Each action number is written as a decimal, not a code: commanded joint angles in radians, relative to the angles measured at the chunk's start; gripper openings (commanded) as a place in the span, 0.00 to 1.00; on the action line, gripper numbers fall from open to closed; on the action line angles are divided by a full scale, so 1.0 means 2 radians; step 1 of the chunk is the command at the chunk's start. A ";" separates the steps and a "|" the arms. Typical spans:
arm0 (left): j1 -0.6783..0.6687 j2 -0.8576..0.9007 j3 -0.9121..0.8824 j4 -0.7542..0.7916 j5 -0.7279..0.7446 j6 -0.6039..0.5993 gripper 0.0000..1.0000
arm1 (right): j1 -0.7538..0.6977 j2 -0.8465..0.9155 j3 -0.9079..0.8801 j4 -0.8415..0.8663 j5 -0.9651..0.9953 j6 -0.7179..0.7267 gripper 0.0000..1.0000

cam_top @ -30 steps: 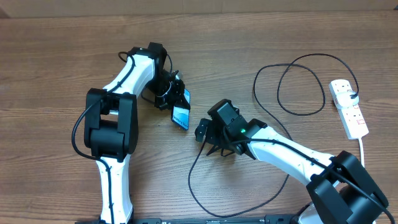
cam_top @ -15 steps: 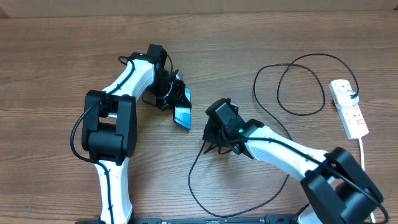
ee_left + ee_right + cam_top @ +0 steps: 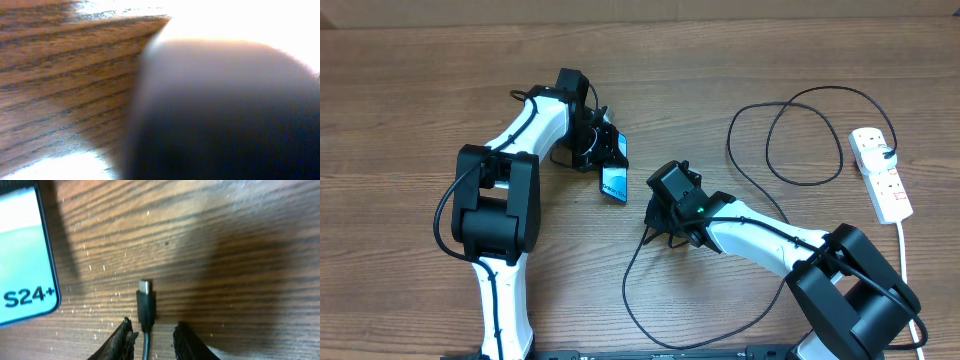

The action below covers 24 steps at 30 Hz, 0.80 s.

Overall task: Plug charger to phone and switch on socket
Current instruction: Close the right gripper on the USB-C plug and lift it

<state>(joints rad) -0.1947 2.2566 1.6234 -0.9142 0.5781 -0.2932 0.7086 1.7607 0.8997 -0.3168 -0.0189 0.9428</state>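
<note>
The robot's right fingers straddle the thin cable behind the charger's plug, so next the right gripper needs to move up to the plug's black body (image 3: 146, 308) and close on it before plugging in.
The phone (image 3: 613, 184) shows its blue screen and stands tilted on the wood, its upper end in my left gripper (image 3: 603, 152), which is shut on it. A dark blur covers the right part of the left wrist view, with wood at the left. In the right wrist view the phone (image 3: 22, 255) lies at the upper left. The charger's small plug tip (image 3: 145, 305) lies flat on the table pointing away, just beyond the fingers of my right gripper (image 3: 152, 327). The jaws stand narrowly apart around the thin cable behind the plug, with a gap on each side. The black cable (image 3: 760, 130) loops back to the white socket (image 3: 880, 175).
The socket's thick white lead (image 3: 905, 250) runs down the right edge of the table. Loose charger cable (image 3: 635, 300) curls across the wood in front of the right arm. The left arm's base (image 3: 556, 355) stands left of the phone.
My right gripper's fingers have drawn in from a wide spread to a narrow gap around the thin cable behind the plug. It also moved slightly toward the phone. The left gripper still holds the phone.
</note>
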 commanded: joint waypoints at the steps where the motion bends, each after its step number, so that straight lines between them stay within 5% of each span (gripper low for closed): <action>1: 0.000 0.039 -0.022 -0.006 -0.070 -0.035 0.04 | 0.002 0.010 0.002 0.003 0.018 0.004 0.27; 9: 0.000 0.039 -0.022 -0.006 -0.070 -0.037 0.04 | 0.003 0.034 0.019 -0.017 0.013 0.000 0.25; 17: 0.000 0.039 -0.022 -0.006 -0.071 -0.037 0.04 | 0.011 0.051 0.051 -0.052 0.017 -0.015 0.04; 24: 0.000 0.039 -0.022 -0.010 -0.072 -0.034 0.04 | -0.031 0.051 0.162 -0.227 0.078 -0.094 0.04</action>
<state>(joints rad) -0.1951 2.2570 1.6230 -0.9112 0.5751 -0.2935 0.7029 1.8568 1.1278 -0.7055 0.0574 0.8589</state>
